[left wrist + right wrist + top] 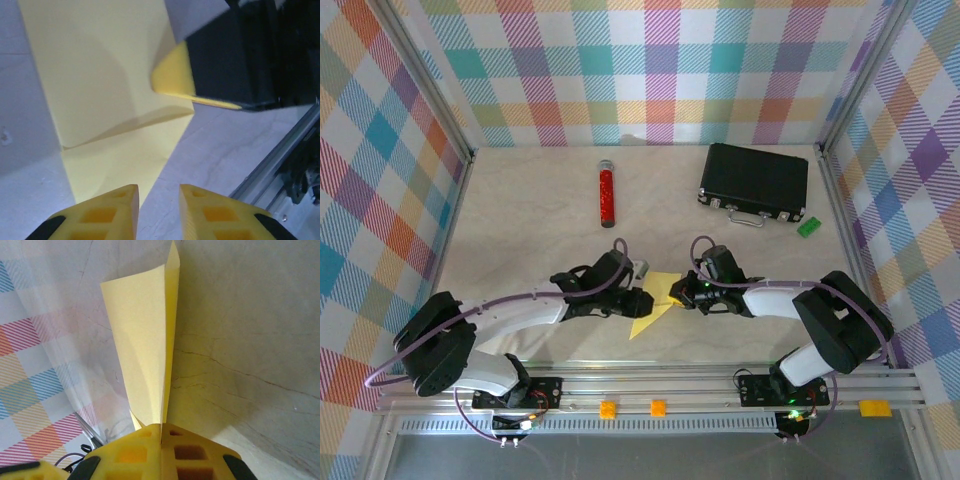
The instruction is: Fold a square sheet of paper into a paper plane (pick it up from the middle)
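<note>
The paper's pointed end lies loose while my right gripper alone pinches the fold, so next I bring my left gripper round to pinch the paper's edge [657, 320] near the point.
The square sheet of paper [656, 303] is yellow and folded into a creased, pointed shape. It lies on the table between my two grippers, its tip toward the near edge. My right gripper [678, 292] is shut on the paper's right edge; in the right wrist view the folded paper [145, 350] rises from between the closed fingertips [161, 426]. The left wrist view shows the paper [110, 95] with a diagonal crease, and the right gripper's black body [235, 50] pinching its corner. My left gripper [159, 192] stands open over the paper's lower edge, with nothing between its fingers [120, 205].
A red cylinder [607, 195] lies at the back centre. A black case [754, 183] sits at the back right with a small green block [810, 227] beside it. An aluminium rail [650, 385] runs along the near edge. Plaid walls enclose the table.
</note>
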Robot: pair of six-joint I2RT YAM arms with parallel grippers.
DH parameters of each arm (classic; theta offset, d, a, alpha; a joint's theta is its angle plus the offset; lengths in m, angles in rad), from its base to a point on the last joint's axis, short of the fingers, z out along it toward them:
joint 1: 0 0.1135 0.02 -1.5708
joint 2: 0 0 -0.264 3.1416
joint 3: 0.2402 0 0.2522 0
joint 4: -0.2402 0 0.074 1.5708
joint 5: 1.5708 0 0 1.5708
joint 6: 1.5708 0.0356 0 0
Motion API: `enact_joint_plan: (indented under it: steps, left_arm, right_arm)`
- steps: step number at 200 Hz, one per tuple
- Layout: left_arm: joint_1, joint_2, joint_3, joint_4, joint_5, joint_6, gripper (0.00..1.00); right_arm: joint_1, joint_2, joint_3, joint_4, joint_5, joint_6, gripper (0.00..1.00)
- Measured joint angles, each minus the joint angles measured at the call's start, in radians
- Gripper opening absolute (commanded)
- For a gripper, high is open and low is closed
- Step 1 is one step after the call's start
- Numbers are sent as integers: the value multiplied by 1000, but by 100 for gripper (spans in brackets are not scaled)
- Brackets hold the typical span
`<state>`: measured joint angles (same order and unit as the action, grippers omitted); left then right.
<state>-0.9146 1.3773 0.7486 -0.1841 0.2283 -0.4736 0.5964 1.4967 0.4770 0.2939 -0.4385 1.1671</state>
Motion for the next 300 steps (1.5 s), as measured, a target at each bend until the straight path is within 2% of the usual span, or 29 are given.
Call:
enact_joint_plan:
  steps: [29,59,93,166,230,300]
  left_arm:
    - [-126,39,33,-93,-133,98,31]
    - [-203,71,43,-163,-279,163,36]
    - [-245,113,85,-207,-407,207,38]
    - [-309,284,192,-244,-587,234,37]
    - [-318,304,199,-280,-659,236,24]
    - [-320,304,199,-286,-673,235,24]
  right_arm:
    - [0,0,5,1,-2,16,5]
    - [0,0,8,0,-9,31,5]
    - [0,0,17,0,-16,46,4]
    - [0,0,23,3,-27,72,4]
    - [0,0,27,3,-27,79,5]
    - [0,0,30,2,-31,79,5]
